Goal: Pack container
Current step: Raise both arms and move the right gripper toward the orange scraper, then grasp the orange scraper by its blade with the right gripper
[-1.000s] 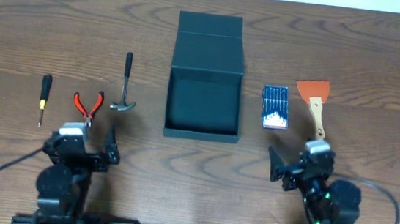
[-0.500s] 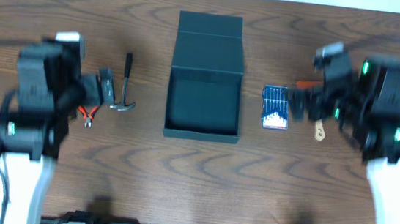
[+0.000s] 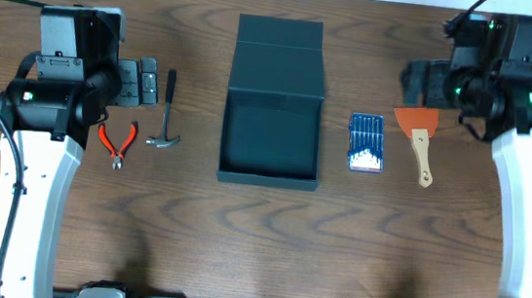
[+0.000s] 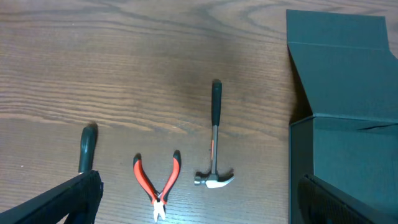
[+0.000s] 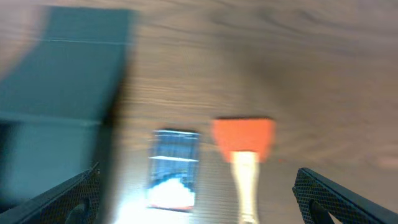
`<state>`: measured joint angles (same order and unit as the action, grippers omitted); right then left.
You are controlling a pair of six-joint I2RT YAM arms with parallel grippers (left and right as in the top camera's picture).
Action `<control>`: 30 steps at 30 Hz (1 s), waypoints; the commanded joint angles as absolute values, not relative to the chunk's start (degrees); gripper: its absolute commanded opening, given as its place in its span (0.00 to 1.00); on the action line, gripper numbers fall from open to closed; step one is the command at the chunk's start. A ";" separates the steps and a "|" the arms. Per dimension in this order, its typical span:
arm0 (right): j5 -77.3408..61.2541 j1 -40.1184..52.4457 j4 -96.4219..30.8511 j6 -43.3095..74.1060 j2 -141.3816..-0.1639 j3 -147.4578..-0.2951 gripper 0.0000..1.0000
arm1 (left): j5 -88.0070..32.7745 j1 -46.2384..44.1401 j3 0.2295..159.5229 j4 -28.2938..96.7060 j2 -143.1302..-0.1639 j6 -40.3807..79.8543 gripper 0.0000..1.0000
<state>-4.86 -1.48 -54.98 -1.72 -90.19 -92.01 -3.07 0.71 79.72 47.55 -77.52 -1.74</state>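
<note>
Next, I move my right gripper to the orange scraper and close it on the blade end of its wooden handle (image 3: 420,140) (image 5: 244,163).
The dark teal container (image 3: 271,140) stands open in the middle of the table, its lid flap (image 3: 280,57) lying back toward the far side. It also shows at the right of the left wrist view (image 4: 348,143) and, blurred, at the left of the right wrist view (image 5: 56,87). My left gripper (image 3: 143,81) is open and empty, hovering above the hammer (image 3: 165,110) and the red pliers (image 3: 118,142). My right gripper (image 3: 415,83) is open and empty, hovering above the orange scraper (image 3: 421,139).
A blue pack of drill bits (image 3: 365,142) lies just right of the container, next to the wooden-handled scraper (image 5: 245,146). The left wrist view shows the hammer (image 4: 214,137), the pliers (image 4: 158,180) and a dark screwdriver handle (image 4: 87,146); my left arm hides the screwdriver from overhead.
Both arms have risen from the table's front edge and swung outward and forward: the left over the hand tools, the right over the scraper. No object has moved.
</note>
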 commanded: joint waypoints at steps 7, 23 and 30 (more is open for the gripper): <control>4.12 -8.12 -53.43 -5.26 -108.95 -92.84 0.95 | -3.42 0.99 80.88 47.70 -77.58 -2.79 0.98; -2.39 -8.05 -55.86 -9.30 -123.13 -92.82 0.85 | -3.42 0.99 80.86 47.51 -78.32 -2.79 0.98; -1.91 -7.84 -57.60 -9.30 -123.13 -92.49 0.79 | -3.42 0.99 80.86 47.57 -79.96 -2.76 0.98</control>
